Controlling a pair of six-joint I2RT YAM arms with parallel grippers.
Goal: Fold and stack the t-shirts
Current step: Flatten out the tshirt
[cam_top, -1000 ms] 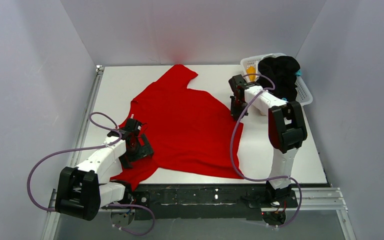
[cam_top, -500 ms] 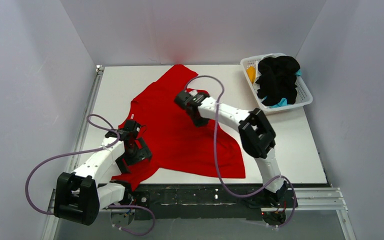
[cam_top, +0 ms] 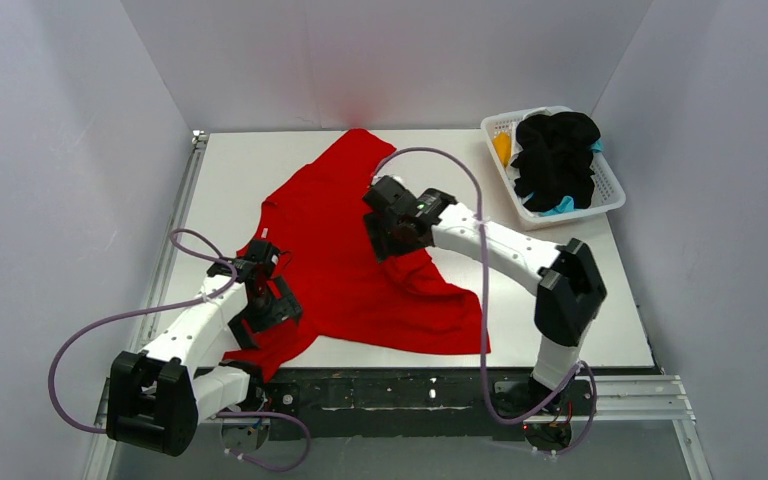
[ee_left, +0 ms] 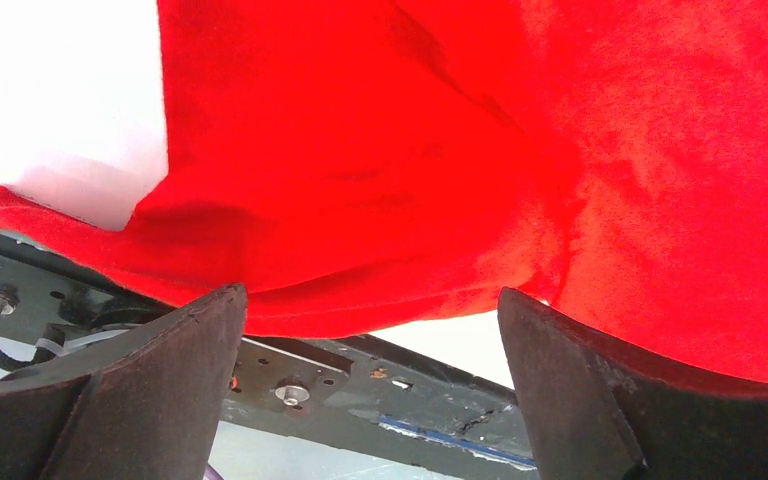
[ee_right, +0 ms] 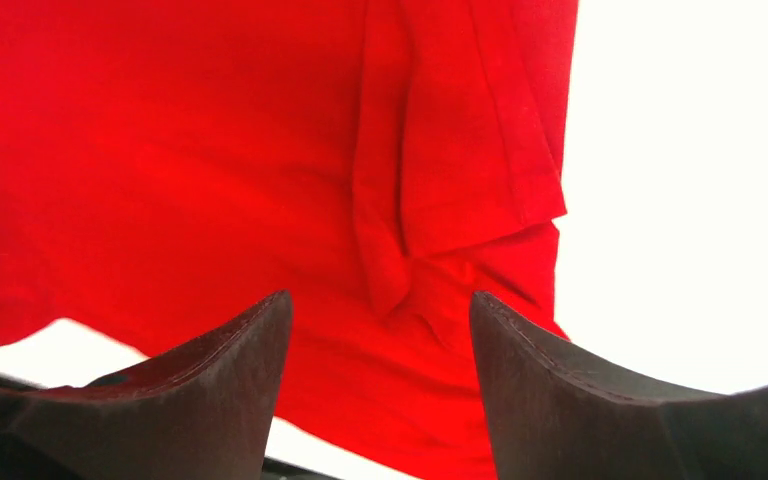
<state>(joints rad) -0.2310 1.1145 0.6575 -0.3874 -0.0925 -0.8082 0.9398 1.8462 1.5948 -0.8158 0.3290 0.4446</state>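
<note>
The side of the red t-shirt lies folded inward over its body. Next, I grab the fold's bunched end (ee_right: 390,288) with my right gripper and pull it open toward the basket.
A bright red t-shirt (cam_top: 335,195) lies on the white table (cam_top: 230,170), its right side folded inward over its body. My right gripper (cam_top: 388,240) hovers open just above that fold. In the right wrist view a folded-over hem corner (ee_right: 460,170) lies beyond the open right gripper (ee_right: 378,297), with nothing between the fingers. My left gripper (cam_top: 272,312) is open over the shirt's near-left part. In the left wrist view the left gripper (ee_left: 368,295) stands wide with the red hem (ee_left: 360,250) past it. Black (cam_top: 557,150), orange-yellow (cam_top: 502,147) and teal (cam_top: 560,206) t-shirts sit in the basket.
The white lattice basket (cam_top: 610,190) stands at the back right corner of the table. A black metal rail (cam_top: 410,390) runs along the table's near edge, and it shows under the left fingers (ee_left: 340,390). Grey walls close in the left, back and right sides.
The right arm swept left from beside the basket, dragging the shirt's right side over its middle, then its gripper opened and released the cloth. The left arm barely moved.
</note>
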